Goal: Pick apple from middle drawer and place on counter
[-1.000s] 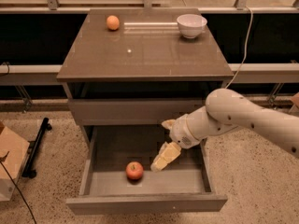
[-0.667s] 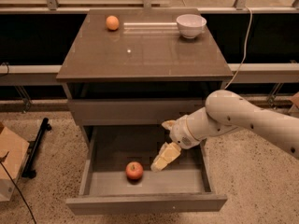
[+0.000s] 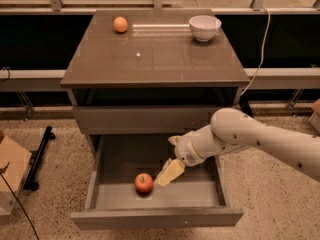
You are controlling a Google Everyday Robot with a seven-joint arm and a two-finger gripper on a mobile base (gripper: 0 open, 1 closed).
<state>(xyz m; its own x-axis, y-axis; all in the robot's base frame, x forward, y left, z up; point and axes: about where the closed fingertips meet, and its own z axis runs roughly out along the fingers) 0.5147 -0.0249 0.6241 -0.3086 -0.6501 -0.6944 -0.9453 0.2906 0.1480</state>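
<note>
The robot's gripper should next go to the red apple's middle [image 3: 144,184], near the front of the open middle drawer, and close there.
The red apple [image 3: 144,182] lies on the floor of the open middle drawer [image 3: 155,218], left of centre near its front. My gripper [image 3: 168,173] reaches down into the drawer from the right and sits just right of the apple, close to it but not around it. The white arm comes in from the right edge of the camera view. The glossy brown counter [image 3: 160,59] tops the cabinet above.
An orange fruit [image 3: 120,24] sits at the counter's back left and a white bowl [image 3: 205,27] at its back right. A shut grey drawer front [image 3: 150,119] is above the open drawer. A cardboard box [image 3: 12,179] stands on the floor at left.
My gripper has moved a little left and down inside the drawer, closer to the apple. The apple has not moved.
</note>
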